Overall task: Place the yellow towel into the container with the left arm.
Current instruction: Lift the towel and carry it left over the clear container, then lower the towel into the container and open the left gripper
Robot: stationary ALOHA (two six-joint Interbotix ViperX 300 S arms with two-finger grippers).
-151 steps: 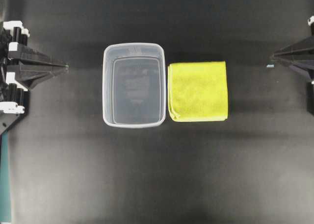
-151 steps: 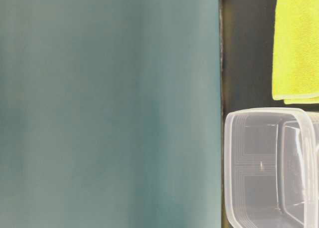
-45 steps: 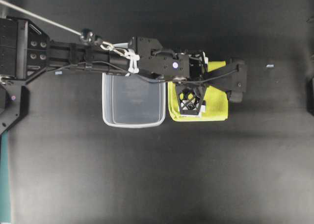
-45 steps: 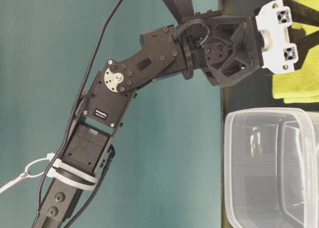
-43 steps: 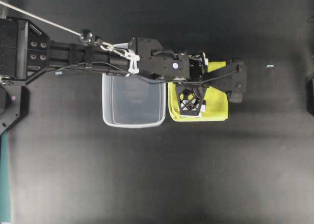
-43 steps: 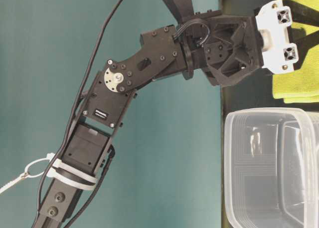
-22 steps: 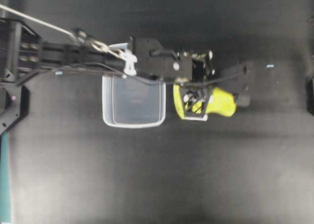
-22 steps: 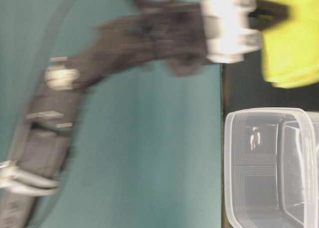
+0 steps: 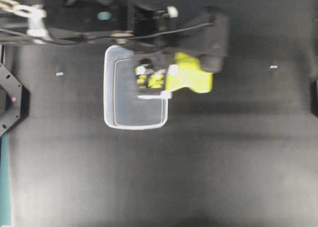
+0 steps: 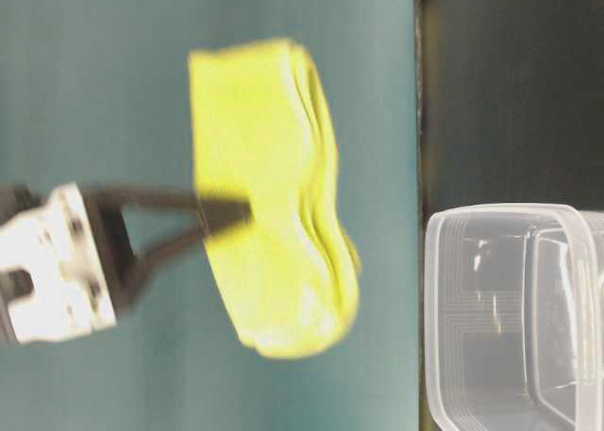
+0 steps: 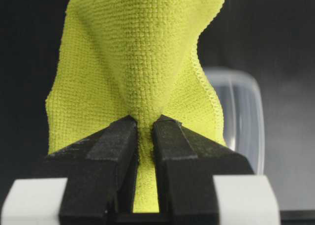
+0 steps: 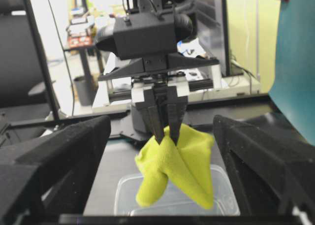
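The yellow towel, now hanging above the clear tub, will be let go by my left gripper on the middle of the container's bottom [image 9: 138,91], where I plan to leave it.
My left gripper [image 11: 144,121] is shut on the yellow towel [image 11: 142,62], pinching a fold near its middle. The towel hangs bunched in the air, clear of the table. In the overhead view the towel [image 9: 191,78] sits over the right rim of the container [image 9: 107,88], partly above its inside, with the left gripper [image 9: 198,68] above it. The right wrist view shows the left gripper [image 12: 167,134] holding the towel [image 12: 177,161] above the clear tub [image 12: 123,195]. My right gripper [image 12: 161,129] is open and empty, its fingers [image 12: 59,161] wide apart, facing the scene from a distance.
The black tabletop [image 9: 198,162] surrounds the tub. A teal wall [image 10: 94,73] stands behind the raised towel [image 10: 274,195] and the tub [image 10: 434,308] in the table-level view. Two tiny pale specks [image 9: 273,66] lie on the table.
The left gripper has lifted the towel off the table and carried it left, from beside the container to over its right rim. The container has not moved.
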